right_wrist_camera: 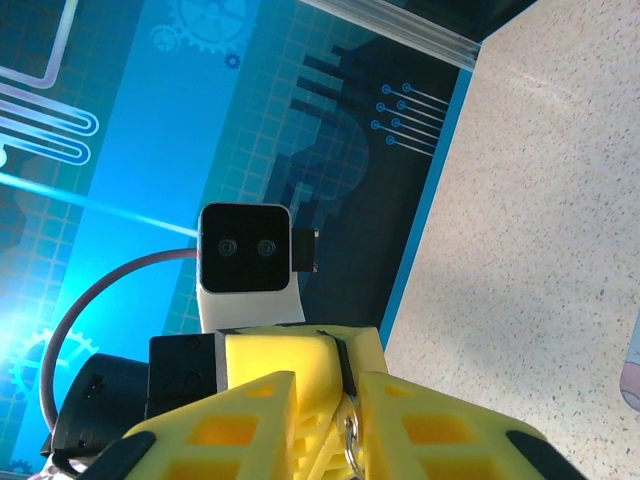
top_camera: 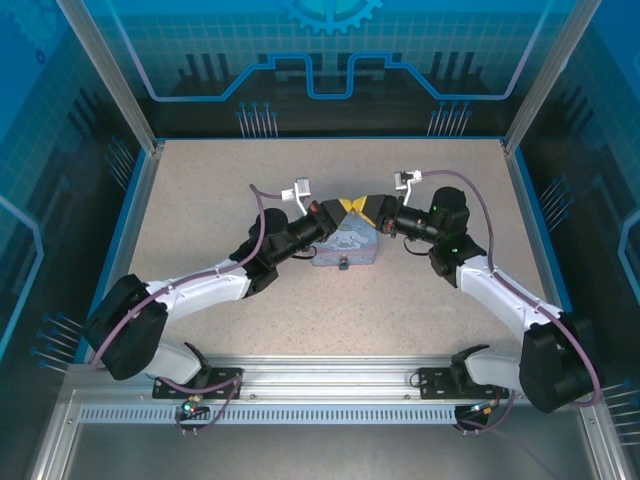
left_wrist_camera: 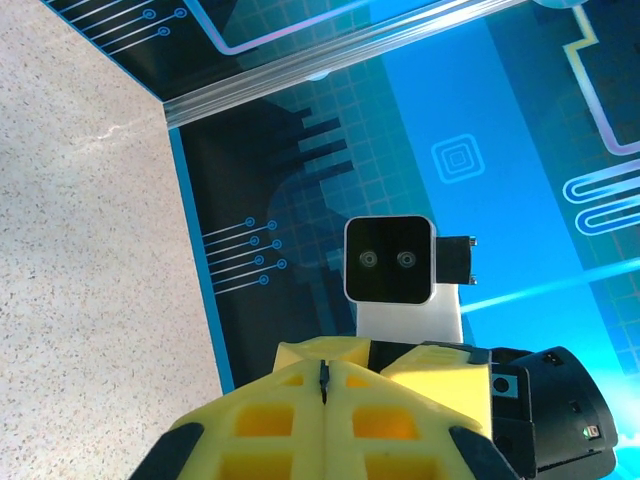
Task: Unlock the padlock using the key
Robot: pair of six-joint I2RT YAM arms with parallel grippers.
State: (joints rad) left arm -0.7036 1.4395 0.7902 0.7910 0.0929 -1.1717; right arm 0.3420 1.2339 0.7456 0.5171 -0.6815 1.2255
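Note:
The key's metal ring hangs past the tip of the left gripper, so the right gripper will close on the ring end [right_wrist_camera: 353,450] before the left gripper opens and lets go.
Both grippers meet tip to tip over the middle of the table, high above a pale blue tin [top_camera: 335,250]. The padlock [top_camera: 342,263] is a small dark lump at the tin's near edge. My left gripper [left_wrist_camera: 324,366] [top_camera: 343,208] is shut on the key [left_wrist_camera: 323,380], a thin dark sliver pinched between its yellow fingers. My right gripper [right_wrist_camera: 328,380] [top_camera: 364,209] faces it with a narrow gap between its fingers. In that gap hangs the key's metal ring [right_wrist_camera: 350,440], against one finger, with the left gripper's tip [right_wrist_camera: 285,355] just beyond.
The speckled table [top_camera: 200,210] is ringed by blue patterned walls and aluminium posts [top_camera: 110,80]. Each wrist camera looks straight at the other arm's white camera housing [left_wrist_camera: 390,262] [right_wrist_camera: 243,250]. Both arms reach inward from the near rail [top_camera: 320,375].

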